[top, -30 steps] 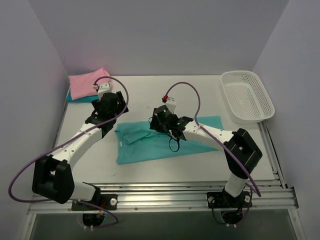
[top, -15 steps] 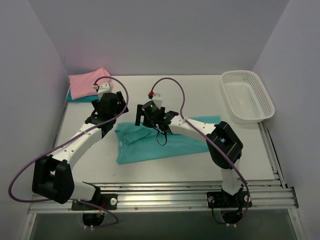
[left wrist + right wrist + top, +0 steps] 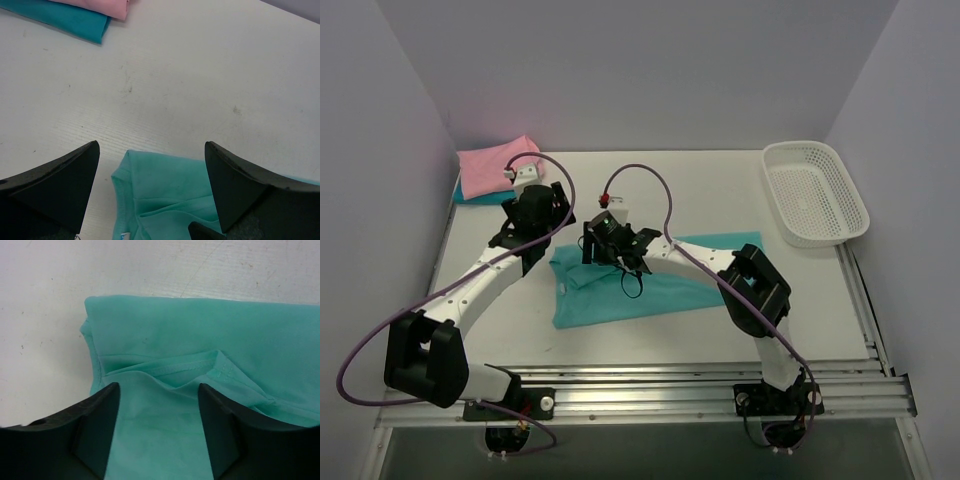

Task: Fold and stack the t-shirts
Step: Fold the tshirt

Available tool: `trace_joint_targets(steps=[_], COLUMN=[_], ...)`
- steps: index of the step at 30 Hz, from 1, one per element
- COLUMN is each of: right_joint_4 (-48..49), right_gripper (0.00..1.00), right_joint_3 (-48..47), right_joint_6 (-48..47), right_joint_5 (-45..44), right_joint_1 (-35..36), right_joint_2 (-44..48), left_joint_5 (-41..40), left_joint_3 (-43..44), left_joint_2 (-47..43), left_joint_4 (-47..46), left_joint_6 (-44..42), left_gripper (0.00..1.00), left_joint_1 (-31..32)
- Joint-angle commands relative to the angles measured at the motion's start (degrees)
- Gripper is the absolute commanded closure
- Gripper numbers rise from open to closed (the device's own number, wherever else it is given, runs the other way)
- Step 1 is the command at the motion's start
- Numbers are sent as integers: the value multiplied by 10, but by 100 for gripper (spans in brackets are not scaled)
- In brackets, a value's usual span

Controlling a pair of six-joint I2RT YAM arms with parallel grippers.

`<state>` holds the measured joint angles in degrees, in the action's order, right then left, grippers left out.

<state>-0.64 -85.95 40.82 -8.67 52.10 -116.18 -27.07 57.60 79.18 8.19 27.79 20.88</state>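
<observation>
The teal-green t-shirt's sleeve hem lies rumpled, so before folding, the right gripper needs to pinch the t-shirt's loose edge [image 3: 192, 386] beside the raised flap and pull it smooth.
A teal-green t-shirt [image 3: 650, 285] lies partly folded across the middle of the table, also in the left wrist view [image 3: 170, 185] and the right wrist view [image 3: 200, 330]. At the back left a folded pink t-shirt [image 3: 490, 165] rests on a darker teal-blue one [image 3: 480, 197]. My left gripper [image 3: 545, 238] hangs open above the teal-green shirt's far left corner [image 3: 151, 145]. My right gripper [image 3: 592, 248] is open over the same shirt's left end, where a sleeve hem shows between its fingers [image 3: 159, 386], with no cloth pinched.
A white mesh basket [image 3: 815, 192] stands at the back right corner. Grey walls close the table in on the left, the back and the right. A metal rail [image 3: 650, 385] runs along the near edge.
My right gripper has travelled left along the teal-green shirt, from its middle to its left end, and its jaws have come apart. The left arm has stayed put.
</observation>
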Motion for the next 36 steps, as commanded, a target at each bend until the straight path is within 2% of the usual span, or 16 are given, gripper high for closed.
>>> trace_joint_targets(steps=[1,4,6,9,11,12,13,15,18,22,29,36], right_joint_4=[-6,-5,-5,-8,-12,-19,-23,-34,-44,-48,-53,-59], right_gripper=[44,60,63,62,56,41,35,27,25,25,38,44], right_joint_3=[3,8,10,12,13,12,11,11,8,-4,-27,-43], right_joint_6=[8,8,9,8,8,6,6,3,0,-2,-8,-12], right_joint_5=[-3,-2,-2,-5,-18,-22,-29,-52,-69,-66,-59,-57], right_joint_1=[5,5,5,5,4,5,5,5,4,1,-1,-3], right_joint_2=[5,5,3,4,9,9,11,20,23,9,-21,-42], left_joint_5=[5,6,6,5,5,5,5,6,7,8,7,9], left_joint_3=[0,-2,-4,-7,-7,-10,-10,-10,-8,-8,-13,-16], left_joint_2=[-10,-14,-18,-25,-29,-30,-30,-30,-26,-27,-29,-29], left_joint_4=[-30,-29,-28,-27,-26,-27,-27,-28,-28,-30,-34,-37], left_joint_6=[-5,-5,-5,-5,-4,-4,-4,-4,-4,-5,-5,-6], left_gripper=[5,5,5,5,5,5,5,5,5,5,5,5], left_joint_1=[-4,-4,-4,-4,-4,-4,-4,-4,-4,-4,-4,-4])
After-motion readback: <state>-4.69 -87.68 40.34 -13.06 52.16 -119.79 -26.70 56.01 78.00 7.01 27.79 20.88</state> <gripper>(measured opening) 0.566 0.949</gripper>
